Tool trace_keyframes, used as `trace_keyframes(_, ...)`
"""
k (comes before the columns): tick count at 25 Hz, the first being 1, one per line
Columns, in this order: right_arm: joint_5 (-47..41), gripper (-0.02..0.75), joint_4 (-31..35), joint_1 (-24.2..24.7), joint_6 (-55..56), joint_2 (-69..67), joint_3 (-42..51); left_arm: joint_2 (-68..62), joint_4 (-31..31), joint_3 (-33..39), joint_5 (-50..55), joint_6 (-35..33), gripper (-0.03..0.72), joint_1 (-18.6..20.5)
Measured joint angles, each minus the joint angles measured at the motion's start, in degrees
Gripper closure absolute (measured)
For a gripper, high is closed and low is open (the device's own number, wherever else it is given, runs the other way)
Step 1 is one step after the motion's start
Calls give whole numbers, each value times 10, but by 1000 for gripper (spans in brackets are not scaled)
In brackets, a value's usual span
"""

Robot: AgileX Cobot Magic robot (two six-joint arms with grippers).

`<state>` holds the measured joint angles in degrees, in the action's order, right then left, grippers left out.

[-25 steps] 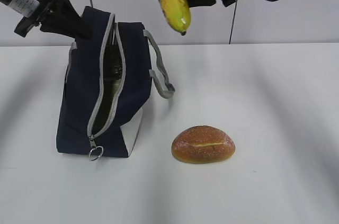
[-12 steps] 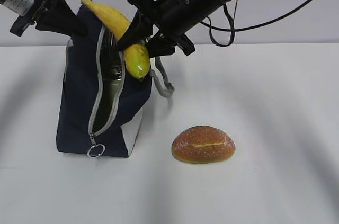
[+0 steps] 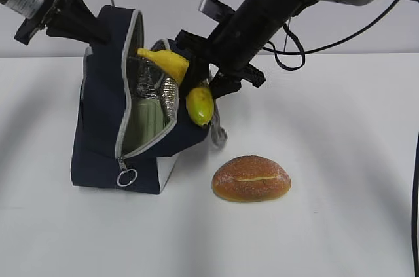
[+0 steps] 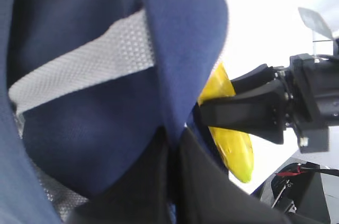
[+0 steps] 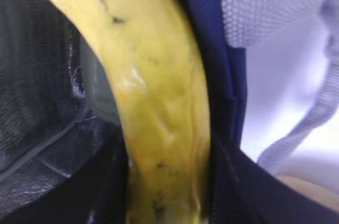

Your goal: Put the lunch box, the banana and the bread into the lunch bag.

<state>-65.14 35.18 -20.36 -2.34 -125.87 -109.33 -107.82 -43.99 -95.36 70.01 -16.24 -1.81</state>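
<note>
Next, I release the banana from my right gripper against the sage-green lunch box inside the navy lunch bag [image 3: 135, 114].
The navy lunch bag [image 3: 105, 133] stands open at the left of the table. My left gripper [image 3: 88, 28] is shut on the bag's top edge [image 4: 175, 75] and holds it up. My right gripper [image 3: 196, 84] is shut on the banana [image 3: 186, 80] and holds it slanted across the bag's opening, its stem end inside and its greenish tip [image 3: 200, 110] outside the right rim. The banana shows close up in the right wrist view [image 5: 159, 113] and also in the left wrist view [image 4: 230, 139]. The sage-green lunch box lid [image 3: 145, 123] shows inside the bag. The bread [image 3: 251, 178] lies on the table to the right of the bag.
The bag's grey strap [image 3: 219, 134] hangs off its right side beside the bread. The metal ring pull [image 3: 126, 177] hangs at the bag's front bottom. Silver lining [image 3: 169, 97] shows inside the opening. A white table [image 3: 340, 159] stretches to the right.
My right gripper has come down from above the bag with the banana and pushed its stem end into the opening. The bag's mouth has spread wider. The left gripper has stayed put.
</note>
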Motion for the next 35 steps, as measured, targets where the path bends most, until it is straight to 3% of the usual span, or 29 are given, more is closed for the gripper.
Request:
trace_keyframes(6, 24, 445, -10, -8, 23, 0, -1, 0, 0, 0, 0, 0, 690, 0)
trace_keyframes(19, 152, 441, -12, -79, 26, -2, -6, 0, 2, 0, -1, 0, 690, 0)
trace_keyframes(22, 162, 391, -13, -83, 20, -7, -6, 0, 4, 0, -2, 0, 690, 0)
trace_keyframes(28, 162, 172, -16, -86, -22, -7, -7, 0, 3, 0, -2, 0, 690, 0)
trace_keyframes(35, 123, 154, -76, -80, -28, 6, -7, 0, 1, 0, -2, 0, 690, 0)
